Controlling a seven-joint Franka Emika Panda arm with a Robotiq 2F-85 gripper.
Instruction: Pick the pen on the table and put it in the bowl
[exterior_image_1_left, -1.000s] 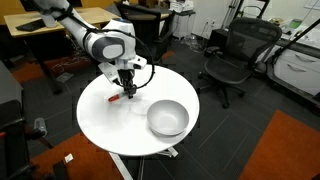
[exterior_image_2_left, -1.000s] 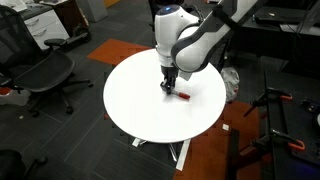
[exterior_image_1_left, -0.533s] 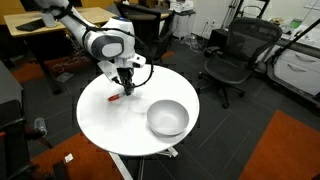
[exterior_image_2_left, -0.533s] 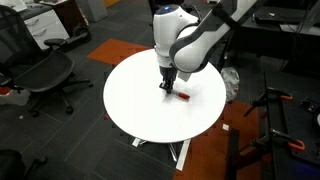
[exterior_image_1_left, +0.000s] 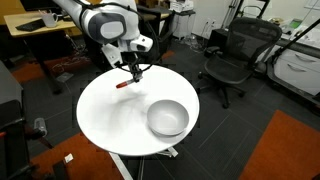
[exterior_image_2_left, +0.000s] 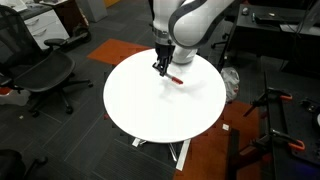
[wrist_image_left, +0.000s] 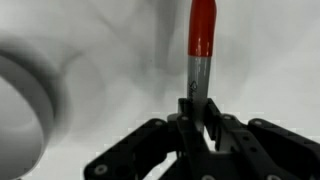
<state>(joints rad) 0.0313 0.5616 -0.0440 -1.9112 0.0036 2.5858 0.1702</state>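
Note:
Next, my gripper releases the red pen across the middle of the gray bowl (exterior_image_1_left: 166, 119).
My gripper (exterior_image_1_left: 133, 71) is shut on the pen (exterior_image_1_left: 124, 83), a thin stick with a red end and a grey barrel, and holds it clear above the round white table (exterior_image_1_left: 105, 125). In an exterior view the pen (exterior_image_2_left: 175, 79) sticks out sideways from the gripper (exterior_image_2_left: 159, 67). In the wrist view the pen (wrist_image_left: 202, 40) runs up from between the closed fingers (wrist_image_left: 196, 112). The white bowl (exterior_image_1_left: 167, 118) stands on the table, below and to the side of the gripper. A blurred curve of its rim (wrist_image_left: 25, 95) shows in the wrist view. It is hidden in the exterior view taken from behind the arm.
Black office chairs (exterior_image_1_left: 235, 55) stand beyond the table, and another chair (exterior_image_2_left: 40, 70) is on the far side. Wooden desks (exterior_image_1_left: 55, 22) are behind the arm. Orange carpet (exterior_image_1_left: 285, 150) lies by the table.
The gripper was down at the table over the pen. It has closed on the pen and lifted it clear of the tabletop.

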